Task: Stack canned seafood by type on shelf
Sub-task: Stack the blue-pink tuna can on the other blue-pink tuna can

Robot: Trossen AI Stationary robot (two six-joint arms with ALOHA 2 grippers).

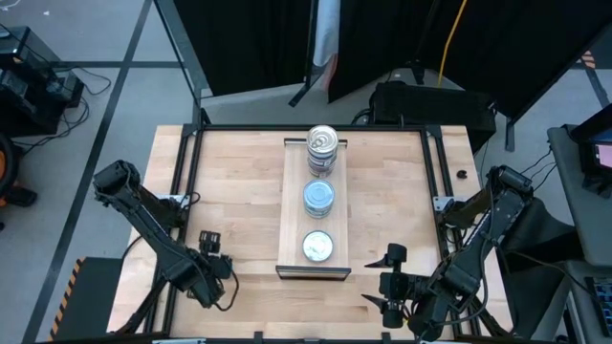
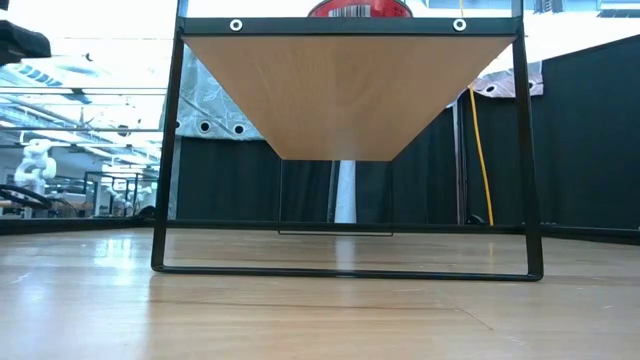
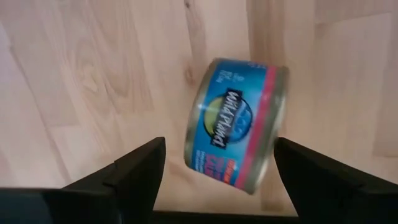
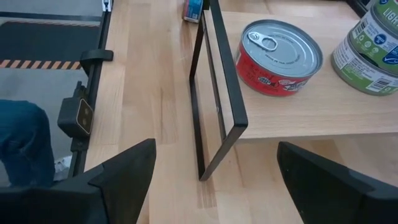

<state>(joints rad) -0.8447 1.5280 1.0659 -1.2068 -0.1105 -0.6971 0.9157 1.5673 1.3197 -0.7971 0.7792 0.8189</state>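
Note:
My left gripper is open above the blue-labelled can, which lies slanted to its fingers, so I should line up squarely with the can next and take it by both flat ends [image 3: 271,132].
A blue-labelled can [image 3: 239,124] lies on its side on the plank tabletop. My left gripper [image 3: 221,180] points down over it, open, one finger on either side of the can with a gap showing. In the high view this gripper [image 1: 208,239] is left of the shelf [image 1: 292,205], near the table's front. The shelf carries a stack of cans at its far end [image 1: 322,150], a blue-topped can [image 1: 319,198] in the middle and a silver-topped red can [image 4: 280,56] near its front. My right gripper [image 1: 392,284] hangs open off the shelf's near right corner.
The shelf is a raised board on a black wire frame [image 4: 217,99], seen from below in the low view [image 2: 345,90]. Black rails [image 1: 186,177] run along the table's left and right sides. Bare wood lies on both sides of the shelf.

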